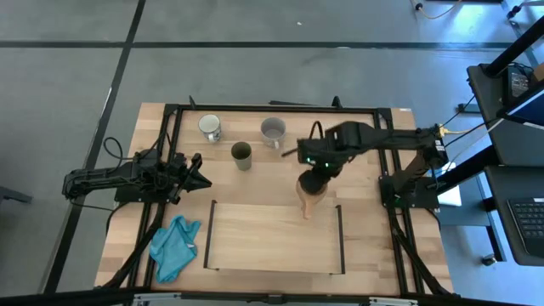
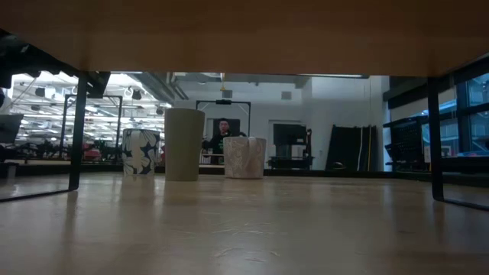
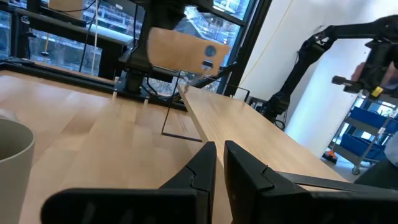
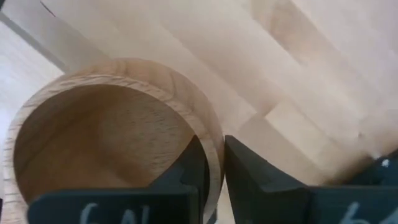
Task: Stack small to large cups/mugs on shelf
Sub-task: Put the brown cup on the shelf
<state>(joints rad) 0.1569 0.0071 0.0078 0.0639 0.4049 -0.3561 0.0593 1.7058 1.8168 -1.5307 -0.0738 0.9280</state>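
Note:
The robot's right gripper should release the wooden cup on the shelf (image 1: 320, 247) beside the black leg that is farthest from the teal cloth.
The tan wooden long-handled cup (image 1: 309, 197) is in my right gripper (image 1: 313, 182), above the far edge of the shelf (image 1: 272, 242); it also shows in the left wrist view as the wooden cup (image 3: 185, 52). On the tabletop behind the shelf stand the white mug (image 1: 210, 127), the grey mug (image 1: 273, 130) and the olive-green cup (image 1: 241, 155). The low view shows them from the left as white mug (image 2: 140, 151), olive cup (image 2: 184, 143) and grey mug (image 2: 244, 156). My left gripper (image 1: 201, 176) waits shut at the table's left, touching nothing. My right gripper pinches the wooden cup's rim wall (image 4: 215, 154), with one finger (image 4: 194, 167) inside the bowl and one finger (image 4: 252, 180) outside. The fingers come from above, pointing down. The cup is lifted clear, its mouth facing up and its handle (image 1: 307, 212) pointing toward the near edge.
A teal cloth (image 1: 173, 246) lies on the tabletop left of the shelf. The shelf stands on thin black legs (image 2: 76, 137). In the low view its underside (image 2: 244, 38) spans the top. A person (image 2: 223, 134) shows in the room beyond.

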